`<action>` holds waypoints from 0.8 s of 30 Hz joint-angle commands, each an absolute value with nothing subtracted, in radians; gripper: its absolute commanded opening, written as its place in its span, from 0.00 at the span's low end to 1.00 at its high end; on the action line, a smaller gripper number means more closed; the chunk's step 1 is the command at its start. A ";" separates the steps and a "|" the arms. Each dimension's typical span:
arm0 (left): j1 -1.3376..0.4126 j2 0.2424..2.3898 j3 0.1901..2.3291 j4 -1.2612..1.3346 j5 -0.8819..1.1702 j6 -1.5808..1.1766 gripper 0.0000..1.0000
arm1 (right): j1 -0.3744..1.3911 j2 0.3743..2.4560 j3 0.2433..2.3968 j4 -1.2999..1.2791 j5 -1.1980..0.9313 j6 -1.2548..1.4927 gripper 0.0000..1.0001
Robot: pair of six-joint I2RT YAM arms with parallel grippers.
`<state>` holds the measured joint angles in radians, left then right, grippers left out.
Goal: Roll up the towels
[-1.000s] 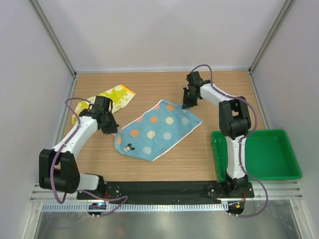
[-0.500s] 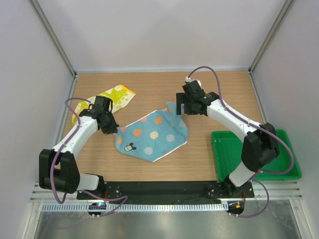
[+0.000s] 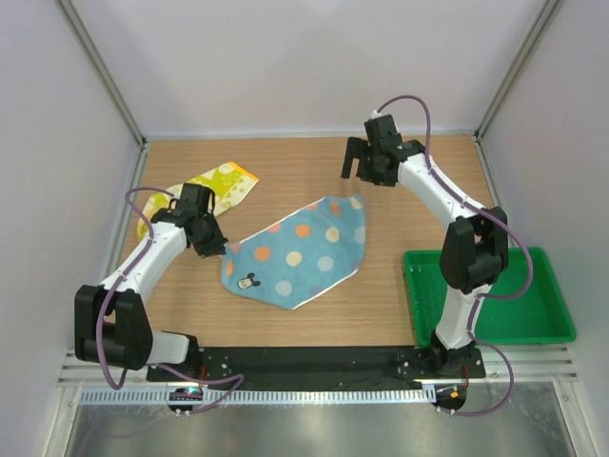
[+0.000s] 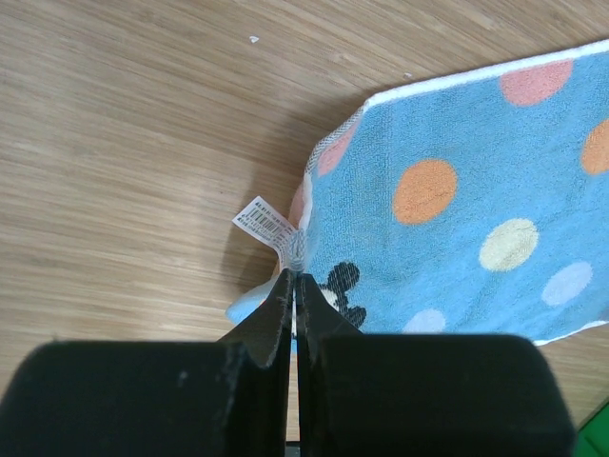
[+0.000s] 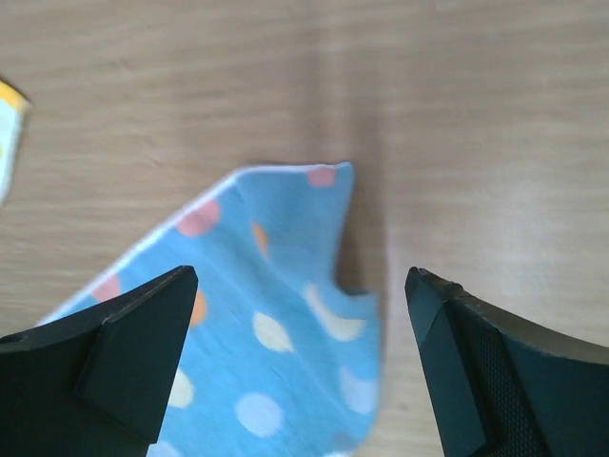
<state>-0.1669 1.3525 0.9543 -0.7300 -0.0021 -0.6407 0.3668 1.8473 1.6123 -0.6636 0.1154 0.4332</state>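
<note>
The robot's right gripper needs to close on the far corner [image 3: 345, 198] [image 5: 340, 175] of the light blue polka-dot towel, along the same edge from the left gripper's corner.
The light blue polka-dot towel [image 3: 295, 252] lies spread in the middle of the table, its right edge slightly curled up. My left gripper [image 3: 219, 249] is shut on its left corner, next to a white label [image 4: 265, 221]; in the left wrist view the fingertips [image 4: 293, 278] pinch the cloth [image 4: 457, 190]. My right gripper [image 3: 354, 173] hangs open above the towel's far right corner [image 5: 285, 286] with nothing between its fingers [image 5: 303, 286]. The yellow towel with lime-green and orange patches [image 3: 217, 188] lies crumpled at the far left, behind the left arm.
A green plastic tray [image 3: 490, 255] sits at the near right beside the right arm's base. White walls and metal posts enclose the table on three sides. Bare wood shows along the far edge and in front of the blue towel.
The right gripper pulled the blue towel's far right corner leftward, then opened, let it go and rose toward the far side. The towel's right edge now lies further in. The left arm held still.
</note>
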 commanded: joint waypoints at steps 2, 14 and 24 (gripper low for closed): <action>-0.161 1.333 0.983 -0.715 0.028 -0.615 0.00 | 0.322 2.032 1.857 -0.643 -0.112 0.457 0.98; -0.161 1.342 0.986 -0.715 0.046 -0.609 0.00 | 0.279 2.364 2.091 -0.703 -0.173 0.430 0.89; -0.161 1.350 0.985 -0.712 0.054 -0.614 0.00 | 0.287 2.404 2.074 -0.715 -0.107 0.384 0.86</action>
<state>-0.1669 1.3529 0.9543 -0.7300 0.0288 -0.6228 0.2794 2.3974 2.0708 -0.7013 -0.1356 0.4133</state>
